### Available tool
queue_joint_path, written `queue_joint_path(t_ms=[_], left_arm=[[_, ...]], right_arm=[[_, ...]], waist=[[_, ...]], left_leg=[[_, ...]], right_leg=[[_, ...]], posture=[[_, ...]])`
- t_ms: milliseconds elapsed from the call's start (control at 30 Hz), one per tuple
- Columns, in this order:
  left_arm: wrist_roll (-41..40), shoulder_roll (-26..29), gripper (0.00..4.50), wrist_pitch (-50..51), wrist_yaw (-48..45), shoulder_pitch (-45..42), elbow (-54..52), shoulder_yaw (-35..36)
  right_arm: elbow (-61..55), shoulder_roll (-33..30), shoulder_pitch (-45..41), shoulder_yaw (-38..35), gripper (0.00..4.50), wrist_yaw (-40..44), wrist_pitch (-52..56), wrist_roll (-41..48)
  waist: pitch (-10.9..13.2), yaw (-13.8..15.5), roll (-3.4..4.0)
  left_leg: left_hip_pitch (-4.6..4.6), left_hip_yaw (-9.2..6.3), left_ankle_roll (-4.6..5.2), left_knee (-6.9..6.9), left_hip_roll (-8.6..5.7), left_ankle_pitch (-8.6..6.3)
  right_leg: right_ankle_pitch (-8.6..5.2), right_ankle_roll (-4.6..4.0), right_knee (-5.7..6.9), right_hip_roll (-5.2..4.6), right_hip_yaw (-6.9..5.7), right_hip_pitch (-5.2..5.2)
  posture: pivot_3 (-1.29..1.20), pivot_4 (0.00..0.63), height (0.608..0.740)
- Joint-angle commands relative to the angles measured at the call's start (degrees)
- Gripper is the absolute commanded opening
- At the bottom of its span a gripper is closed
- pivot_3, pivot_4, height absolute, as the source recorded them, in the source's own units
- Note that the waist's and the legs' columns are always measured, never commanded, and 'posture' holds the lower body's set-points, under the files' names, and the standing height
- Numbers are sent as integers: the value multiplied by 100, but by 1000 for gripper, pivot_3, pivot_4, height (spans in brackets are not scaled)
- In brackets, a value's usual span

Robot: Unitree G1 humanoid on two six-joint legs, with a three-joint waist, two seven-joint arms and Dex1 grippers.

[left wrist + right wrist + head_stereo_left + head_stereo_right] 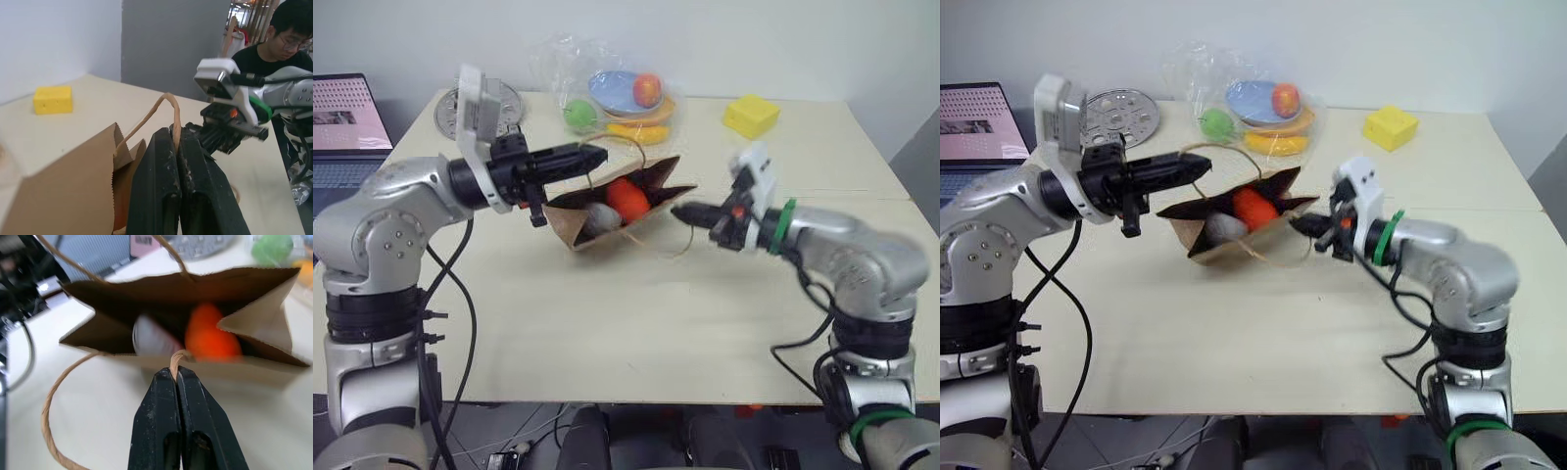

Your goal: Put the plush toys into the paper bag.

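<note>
My left gripper will let go of the brown paper bag, now hanging just above the table, so that it stands on the table (651,238) in front of the plastic fruit bag.
The brown paper bag (564,218) hangs tilted just above the table, its mouth open toward me. Inside lie the plush toys: the orange carrot (628,199) and, beside it, the white egg (599,221). My left gripper (595,155) reaches in level from the left and is shut on one twine handle (146,116) above the bag's far rim. From the right, my right gripper (681,211) is shut on the other twine handle (49,406) at the near rim. The right wrist view looks straight into the bag at the carrot (210,335) and the egg (149,338).
Behind the bag sits a clear plastic bag of fruit (622,98), with a yellow block (751,116) to its right and a round metal disc (480,106) to its left. A laptop (347,122) stands off the table's left side. A person (288,29) sits behind my right arm.
</note>
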Motion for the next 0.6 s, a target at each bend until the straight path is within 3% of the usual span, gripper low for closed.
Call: queue_joint_path(t_ms=[33, 600], left_arm=[[322, -98, 0, -365, -219, -327, 422, -205], [1221, -821, 0, -1320, -618, -1101, 1821, -571]], right_arm=[[243, 0, -516, -529, 28, -265, 439, 315], [338, 341, -812, -684, 28, -1112, 217, 511]], waist=[[0, 3, 1], [2, 3, 3]], left_leg=[[0, 1, 0, -1, 0, 0], [-13, 3, 1, -4, -1, 0]], right_leg=[[0, 0, 0, 0, 0, -2], [0, 0, -2, -1, 1, -13]], posture=[[0, 150, 740], [0, 150, 740]])
